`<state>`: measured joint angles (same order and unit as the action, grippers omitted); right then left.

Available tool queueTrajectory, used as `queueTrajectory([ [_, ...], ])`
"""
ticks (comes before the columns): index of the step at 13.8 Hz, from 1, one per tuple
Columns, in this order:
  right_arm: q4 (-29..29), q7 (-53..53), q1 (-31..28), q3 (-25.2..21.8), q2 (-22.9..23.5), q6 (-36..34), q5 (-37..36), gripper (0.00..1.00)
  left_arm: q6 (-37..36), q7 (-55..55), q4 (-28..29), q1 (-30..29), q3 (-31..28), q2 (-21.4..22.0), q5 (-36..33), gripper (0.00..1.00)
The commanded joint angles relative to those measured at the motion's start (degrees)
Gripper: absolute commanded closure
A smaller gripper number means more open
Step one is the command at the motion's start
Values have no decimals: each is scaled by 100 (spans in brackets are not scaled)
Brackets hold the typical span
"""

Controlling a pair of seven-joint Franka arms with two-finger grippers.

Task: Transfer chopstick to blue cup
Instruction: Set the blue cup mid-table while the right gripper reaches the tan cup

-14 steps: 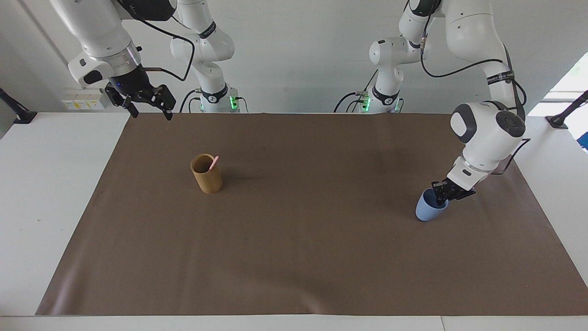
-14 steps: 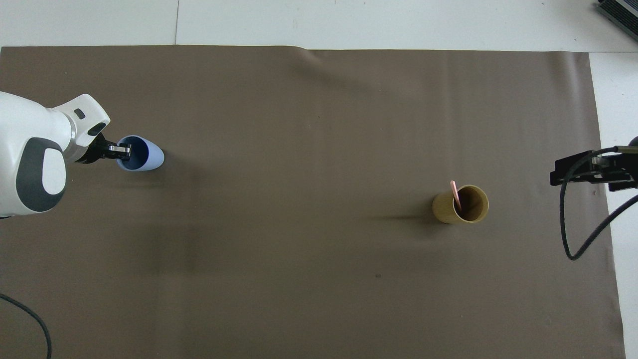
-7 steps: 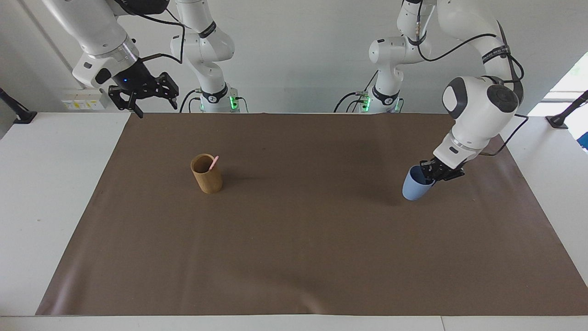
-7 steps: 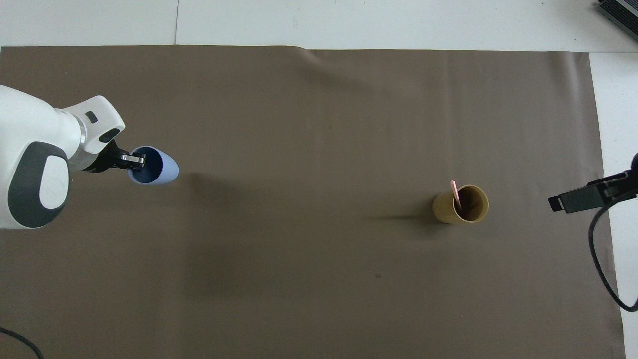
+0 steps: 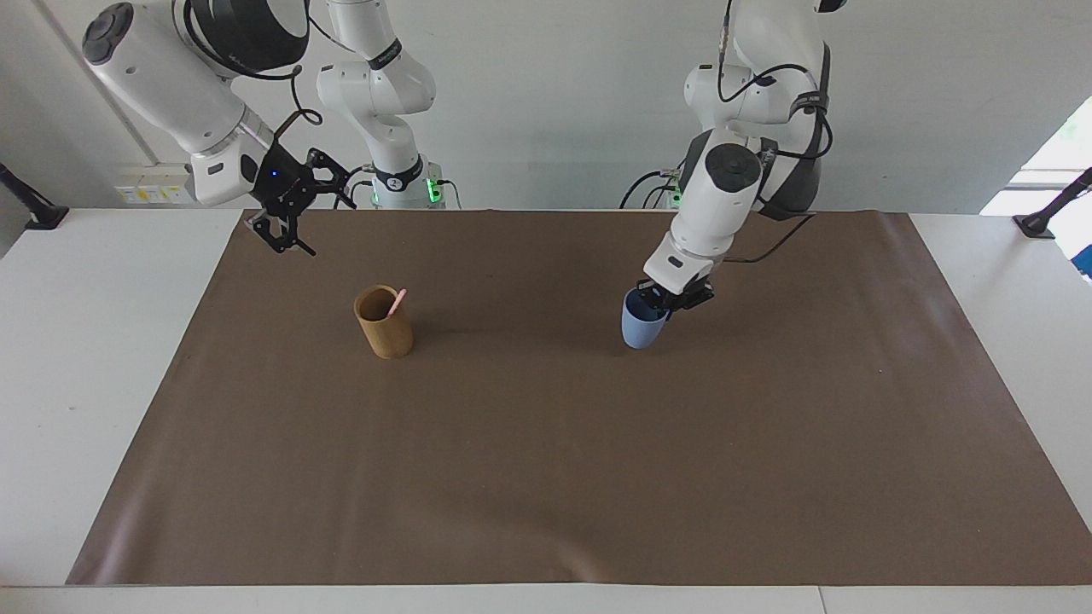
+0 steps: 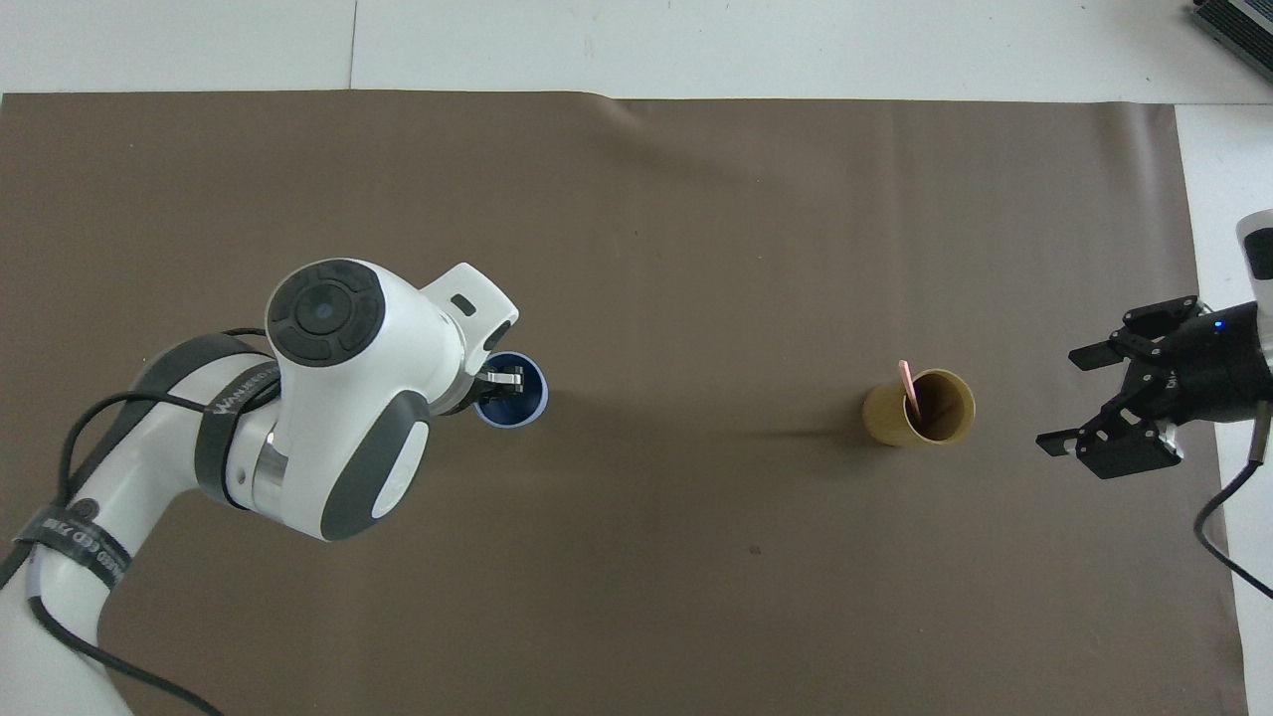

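My right gripper will close on the upper end of the pale-pink chopstick (image 6: 906, 371), where it sticks out above the tan cup's rim.
My left gripper (image 5: 664, 298) is shut on the rim of the blue cup (image 5: 638, 328), one finger inside it. The cup is slightly tilted, low over the middle of the mat; whether its base touches I cannot tell. In the overhead view the left gripper (image 6: 505, 382) sits at the rim of the blue cup (image 6: 529, 400). A pale-pink chopstick (image 5: 397, 301) leans in the tan cup (image 5: 386, 328) toward the left arm's end; from overhead the chopstick (image 6: 907, 384) rests against the tan cup's (image 6: 885, 423) rim. My right gripper (image 5: 286, 232) hangs open in the air over the mat's edge, apart from the tan cup.
A brown mat (image 5: 546, 477) covers most of the white table (image 5: 85, 358). The right gripper (image 6: 1119, 423) is over the mat's edge at the right arm's end. A cable (image 6: 1228, 557) trails from it.
The left arm has carried the blue cup from its own end of the mat to the middle. The right gripper has come lower and turned toward the tan cup, still open.
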<state>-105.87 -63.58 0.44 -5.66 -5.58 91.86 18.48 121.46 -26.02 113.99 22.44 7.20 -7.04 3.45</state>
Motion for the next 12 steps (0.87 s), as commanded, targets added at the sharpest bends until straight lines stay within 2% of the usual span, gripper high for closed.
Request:
queueTrajectory([
  [1,-538,-1136,-44,21,-136,209,331,0,509,-647,290,540,-122,1,42,100],
  [3,-758,-1612,-114,21,-101,236,638,0,580,-1027,290,857,-122,-96,41,100],
  [6,-865,-2674,-193,21,284,499,894,0,720,-1195,282,1051,-114,-192,42,100],
  [9,-987,-3204,-141,21,356,630,1147,0,1019,-1265,247,1113,-114,-333,42,100],
  [10,-1014,-3309,-97,21,356,770,1210,0,993,-1256,255,1122,-105,-325,42,78],
  [11,-1023,-3328,-88,21,364,859,1263,0,976,-1256,264,1131,-105,-325,50,45],
  [12,-1023,-3389,-88,21,365,929,1359,0,976,-1248,221,1122,-114,-333,50,22],
])
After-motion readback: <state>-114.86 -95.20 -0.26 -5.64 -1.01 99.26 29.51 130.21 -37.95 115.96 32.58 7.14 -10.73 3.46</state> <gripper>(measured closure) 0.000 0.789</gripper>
